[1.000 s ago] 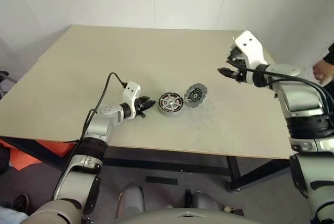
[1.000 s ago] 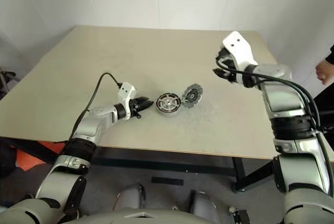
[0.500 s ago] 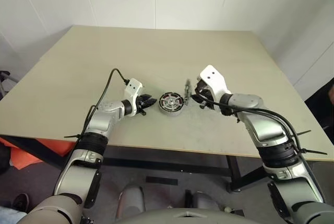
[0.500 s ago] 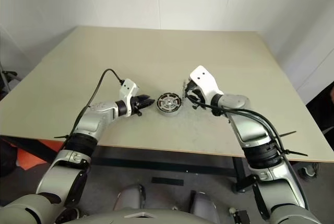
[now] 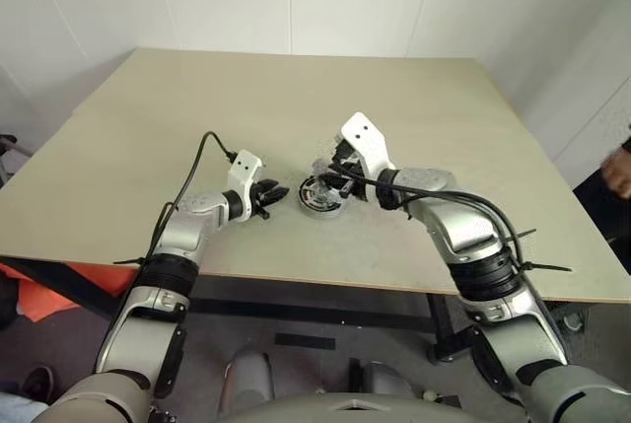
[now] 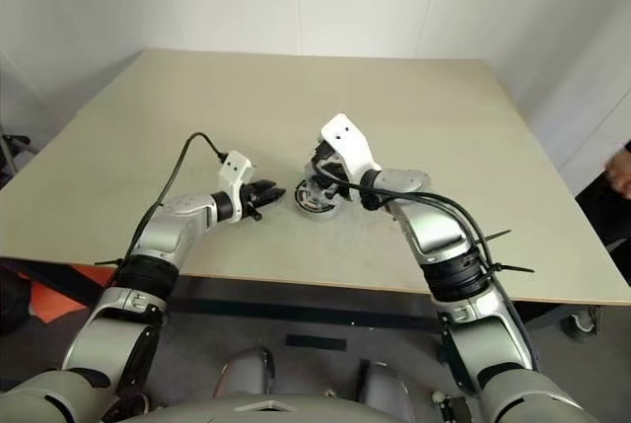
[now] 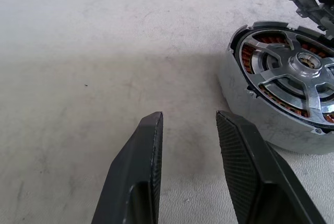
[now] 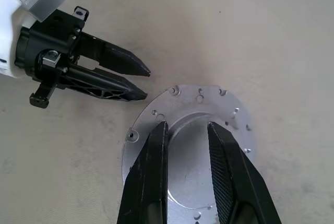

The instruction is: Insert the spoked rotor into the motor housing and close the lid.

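Note:
My right gripper's narrow pinch keeps the lid tilted above the motor housing. Next, I put the lid down flat, open wide and grip it across its round middle [image 8: 189, 164].
The motor housing [image 7: 250, 114] stands on the table, copper windings showing around its rim. The spoked rotor [image 7: 292, 70] sits inside it, silver spokes up. Beside the housing, a short gap away, my left gripper [image 7: 188, 114] [image 8: 146, 84] rests low over the table, open and empty; it also appears across from my right hand. My right gripper [image 8: 186, 127], its fingers apart, is pushing against the outer face of the lid [image 8: 209, 109], a silver round plate with small screw holes. It holds the lid tilted just above the housing [image 5: 320, 196], hiding it in the right wrist view.
The beige table [image 5: 197, 98] stretches wide to the left, right and back of the parts. A black cable [image 5: 207, 147] loops up from my left wrist. A person's hand [image 5: 619, 172] shows at the far right, beyond the table's edge.
My right arm swung in from the right side of the table and pushed the lid that leaned beside the housing, tipping it left over the housing. The left gripper stayed put.

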